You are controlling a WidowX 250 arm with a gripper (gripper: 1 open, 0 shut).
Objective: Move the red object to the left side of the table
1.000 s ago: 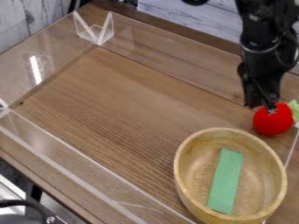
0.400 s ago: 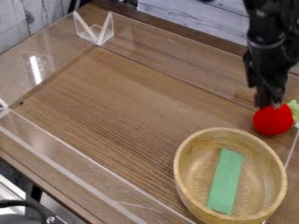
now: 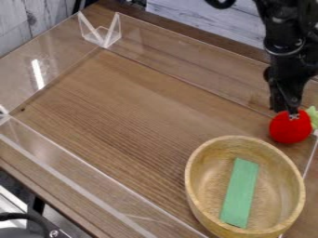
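I will open my fingers, as they sit too shallow at the red object's top edge, and take its round body (image 3: pixel 291 128) lower down before lifting.
The red object (image 3: pixel 293 129), a small round toy fruit with a pale green leafy top, sits on the table (image 3: pixel 137 112) near its right edge, just beyond the wooden bowl. My gripper (image 3: pixel 291 110) points steeply down directly over it. The fingers are apart and their tips are at the fruit's top. They do not pinch the leafy top. The fruit stays on the tabletop.
A round light-wood bowl (image 3: pixel 203 182) holding a flat green strip (image 3: pixel 240 192) stands at the front right. Low clear acrylic walls (image 3: pixel 56 149) edge the table, with a clear bracket (image 3: pixel 99 33) at the far left corner.
The gripper has shifted slightly right and down onto the top of the fruit. The fruit has not moved.
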